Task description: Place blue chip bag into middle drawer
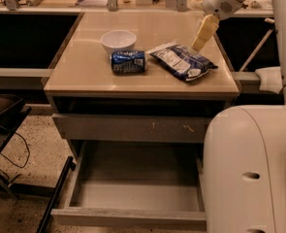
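Note:
The robot's gripper will next move to the middle of the blue chip bag [187,59] and close there, pinching the foil between the bag's ends.
The blue chip bag [181,61] lies flat on the right side of the tan counter top, dark blue foil with white panels. My gripper [200,37] hangs just above the bag's far right end, tilted down toward it, with nothing seen in it. The middle drawer [137,193] is pulled out wide open below the counter, and its smooth grey inside holds nothing. My white arm comes in from the top right.
A blue soda can [128,62] lies on its side left of the bag, with a white bowl [118,40] behind it. A closed grey drawer front with pale scratch marks [133,127] sits above the open drawer. My white body [251,169] fills the lower right. A dark chair [2,125] stands at left.

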`<action>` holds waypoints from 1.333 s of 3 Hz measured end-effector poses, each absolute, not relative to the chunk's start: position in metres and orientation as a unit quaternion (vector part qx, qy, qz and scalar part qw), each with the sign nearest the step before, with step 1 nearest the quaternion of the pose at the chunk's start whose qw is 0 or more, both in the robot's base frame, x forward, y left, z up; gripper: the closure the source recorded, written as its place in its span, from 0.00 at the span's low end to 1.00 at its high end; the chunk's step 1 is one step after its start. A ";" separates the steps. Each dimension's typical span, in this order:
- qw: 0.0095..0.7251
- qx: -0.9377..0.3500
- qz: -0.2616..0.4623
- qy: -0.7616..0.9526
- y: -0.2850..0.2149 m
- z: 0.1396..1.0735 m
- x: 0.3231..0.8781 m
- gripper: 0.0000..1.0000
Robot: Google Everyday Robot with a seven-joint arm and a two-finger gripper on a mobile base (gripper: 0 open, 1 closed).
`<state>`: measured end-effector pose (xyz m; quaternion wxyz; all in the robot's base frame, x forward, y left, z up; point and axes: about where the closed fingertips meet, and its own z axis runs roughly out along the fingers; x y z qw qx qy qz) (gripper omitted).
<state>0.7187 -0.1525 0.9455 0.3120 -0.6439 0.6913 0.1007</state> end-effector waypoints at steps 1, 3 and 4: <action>0.292 -0.632 0.110 0.710 -0.172 0.925 0.716 0.00; 0.303 -0.621 0.125 0.712 -0.169 0.909 0.727 0.00; 0.310 -0.600 0.179 0.715 -0.167 0.871 0.732 0.00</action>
